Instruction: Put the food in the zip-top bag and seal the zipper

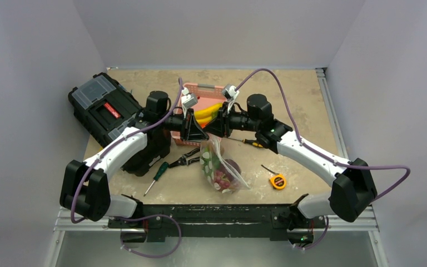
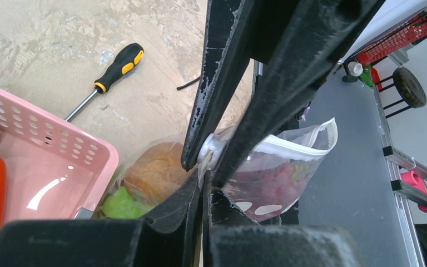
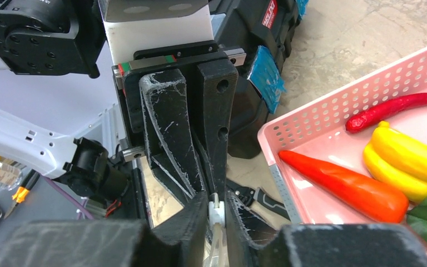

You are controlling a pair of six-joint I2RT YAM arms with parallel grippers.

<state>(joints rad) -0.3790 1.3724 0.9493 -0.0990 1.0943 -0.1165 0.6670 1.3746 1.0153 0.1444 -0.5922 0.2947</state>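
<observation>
Next, my right gripper lets go of the white slider above the table just in front of the yellow-black screwdriver [image 1: 241, 150].
The clear dotted zip-top bag [image 1: 222, 169] hangs from both grippers above the table. It holds a bun [image 2: 155, 172], green leaves and red pieces. My left gripper [image 2: 204, 192] is shut on the bag's top edge. My right gripper [image 3: 217, 214] meets it tip to tip, its fingers pressed on the small white slider of the zipper [image 3: 217, 210]. The whitish zipper strip [image 2: 300, 147] curves away to the right and the mouth there gapes. In the top view, the left gripper [image 1: 200, 133] and right gripper [image 1: 214, 129] touch over the bag.
A pink basket [image 1: 200, 89] behind the grippers holds bananas [image 3: 406, 156], a carrot [image 3: 344, 183] and a chili [image 3: 395, 108]. A black toolbox [image 1: 103, 108] sits far left. A green screwdriver [image 1: 157, 177], pliers [image 1: 186, 159], a yellow-black screwdriver [image 1: 253, 143] and a tape measure [image 1: 278, 181] lie around the bag.
</observation>
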